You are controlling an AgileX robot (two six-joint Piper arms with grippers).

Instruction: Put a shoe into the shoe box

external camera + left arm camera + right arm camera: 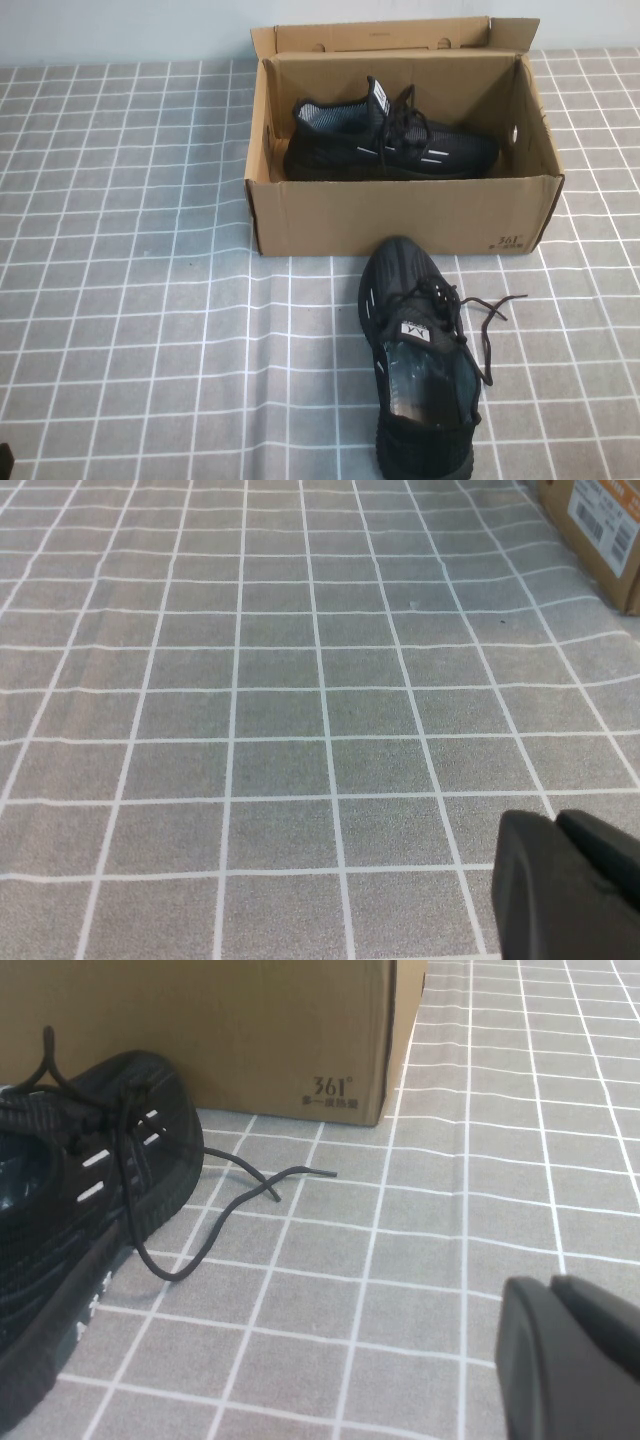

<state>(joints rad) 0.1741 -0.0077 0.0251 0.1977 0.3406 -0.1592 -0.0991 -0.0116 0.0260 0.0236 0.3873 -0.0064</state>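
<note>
Next, my right gripper closes on the tongue (418, 335) of the black sneaker in front of the shoe box, just above the sneaker's foot opening.
The brown shoe box (400, 215) stands open at the back middle of the table, its lid flap (380, 35) upright behind. One black sneaker (390, 140) sits upright inside the box. The matching black sneaker (420, 370) sits on the table just in front of the box, toe toward it. In the right wrist view this shoe (70, 1210) and the box corner (200, 1030) show. My right gripper (550, 1290) is shut and empty, low over the cloth to the shoe's right. My left gripper (557, 825) is shut and empty, over bare cloth far left of the box (600, 530).
A grey tablecloth (130, 250) with a white grid covers the table. A loose black lace (250, 1185) trails from the outer shoe across the cloth toward the right. A barcode label (600, 520) is on the box's side wall.
</note>
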